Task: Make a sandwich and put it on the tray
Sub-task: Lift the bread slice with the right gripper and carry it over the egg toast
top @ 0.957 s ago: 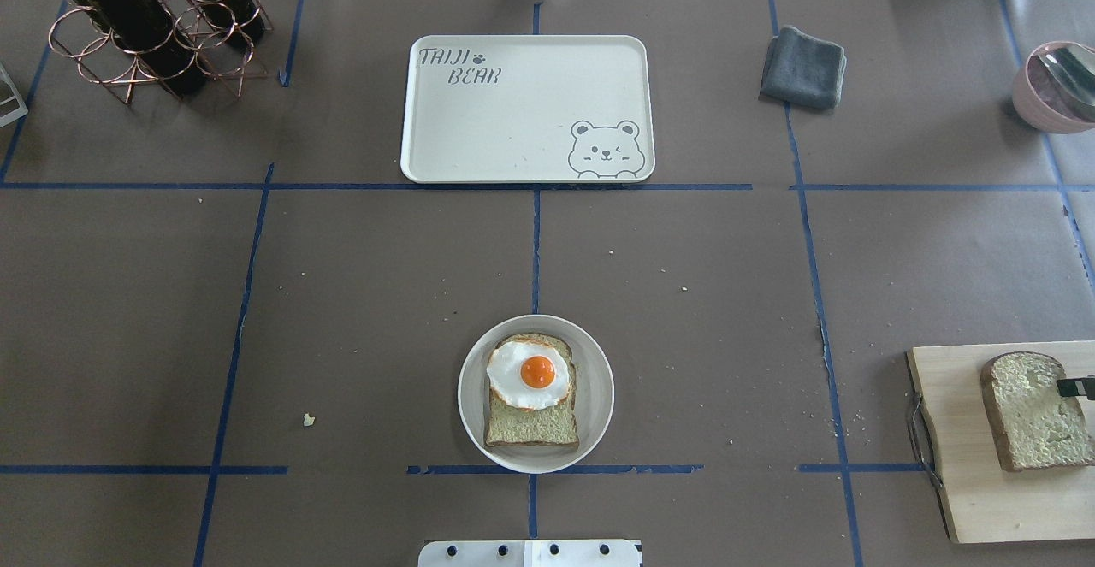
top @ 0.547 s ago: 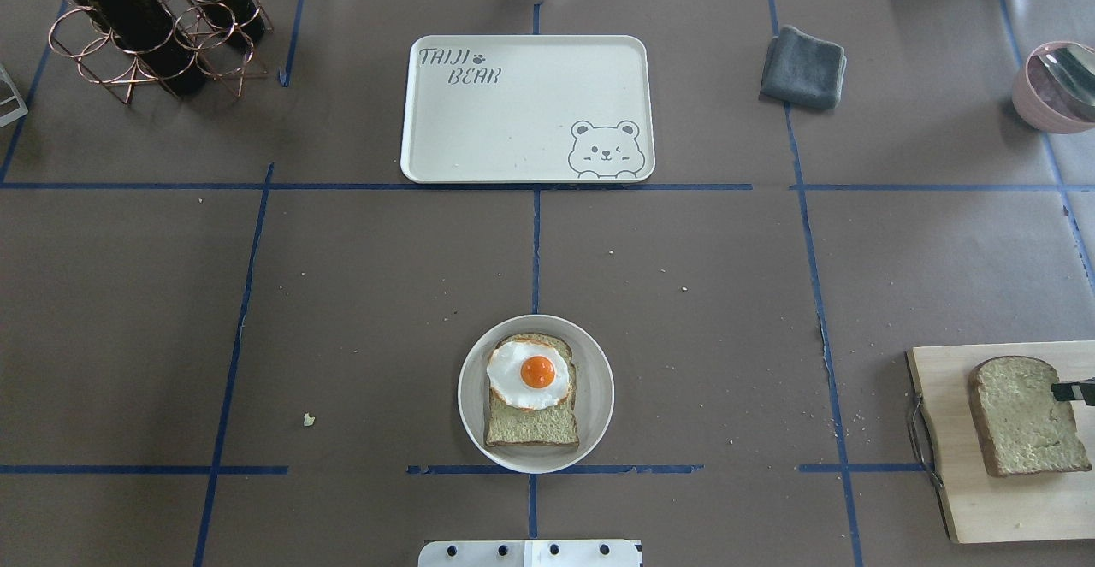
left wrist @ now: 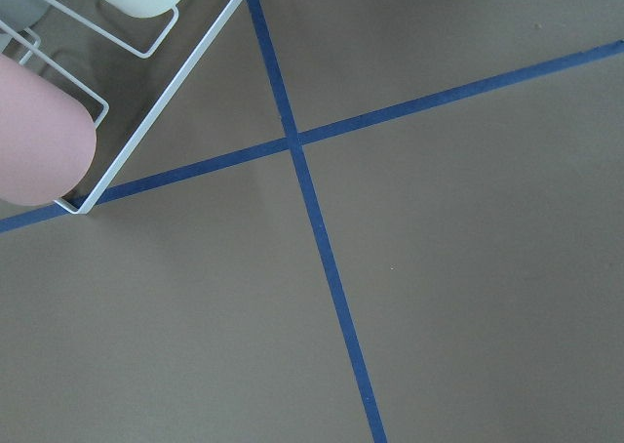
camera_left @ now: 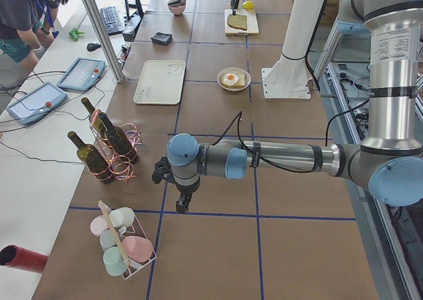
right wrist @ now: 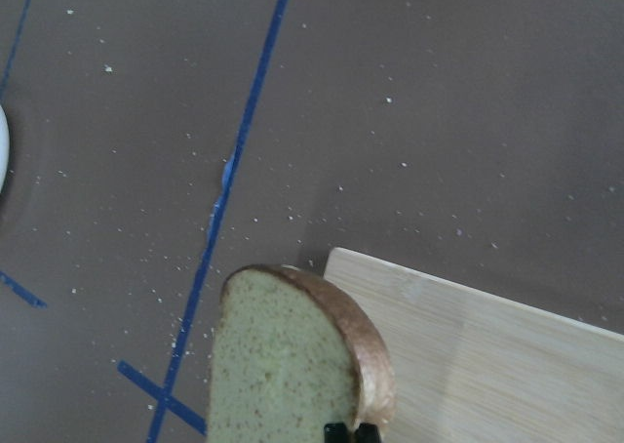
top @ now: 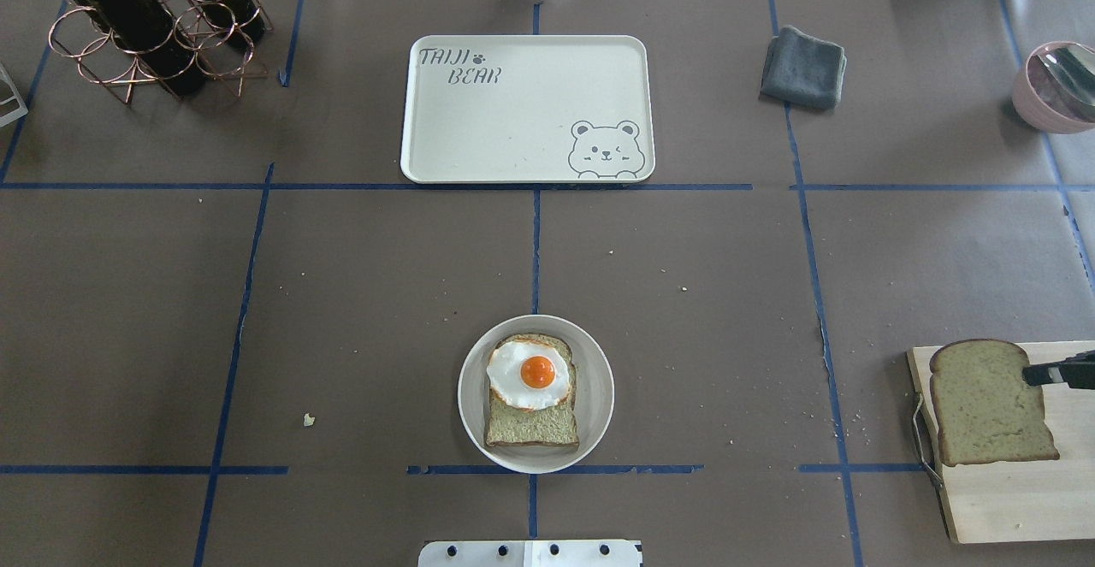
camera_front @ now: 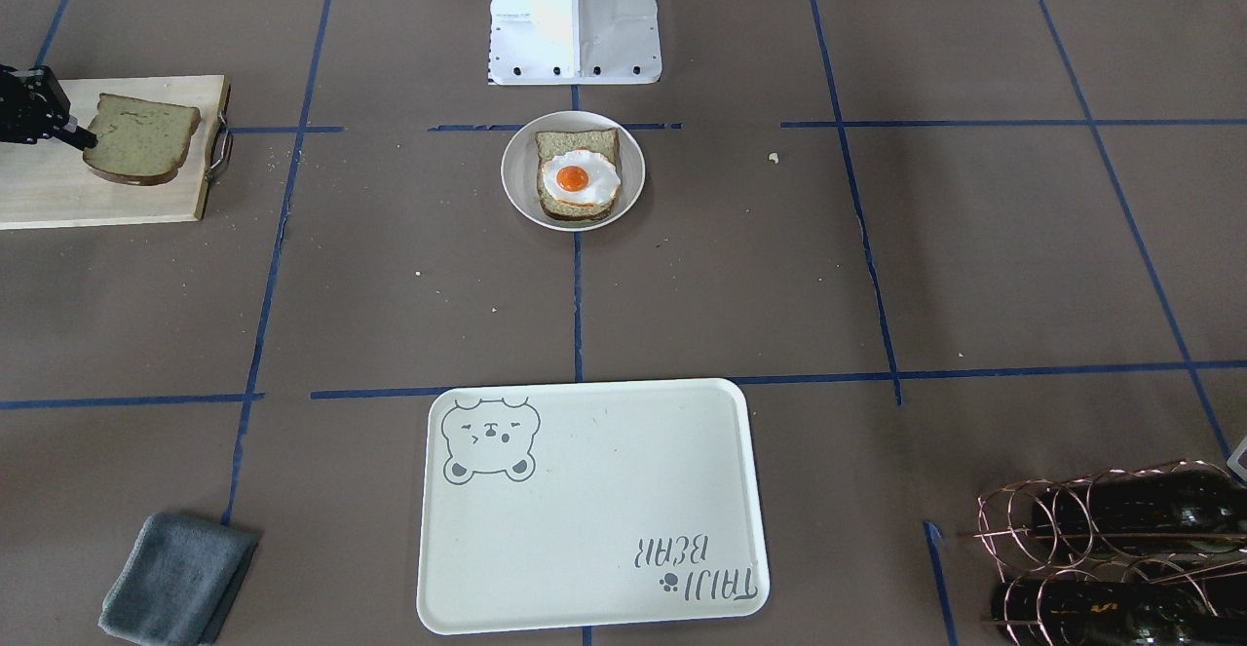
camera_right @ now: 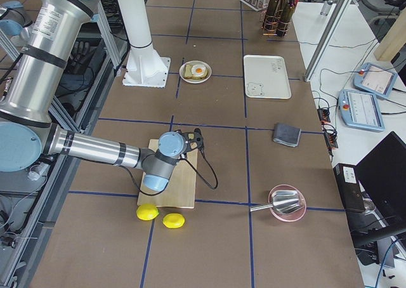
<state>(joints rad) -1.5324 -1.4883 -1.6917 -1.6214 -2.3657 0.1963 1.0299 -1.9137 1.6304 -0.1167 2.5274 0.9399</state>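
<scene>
The robot's right gripper will release the second slice of bread on top of the fried egg (camera_front: 579,173) on the small round plate.
A bread slice (top: 530,430) topped with a fried egg (top: 530,373) lies on a small round plate (top: 599,396) near the robot's base. The cream bear tray (top: 526,109) lies bare at the far middle. My right gripper (top: 1039,373) is shut on the edge of a second bread slice (top: 988,413) and holds it over the left end of the wooden cutting board (top: 1009,499). The right wrist view shows that slice (right wrist: 283,365) pinched at its crust. My left gripper (camera_left: 182,207) shows only in the exterior left view, so I cannot tell whether it is open or shut.
A copper rack of wine bottles (top: 145,28) stands far left. A grey cloth (top: 802,67) and a pink bowl with a spoon (top: 1056,88) are far right. A wire rack of cups (camera_left: 122,240) stands near the left arm. Two lemons (camera_right: 162,216) lie beside the board.
My right gripper has carried the second bread slice leftward across the cutting board, toward the table's middle. The plate, egg and tray have not moved.
</scene>
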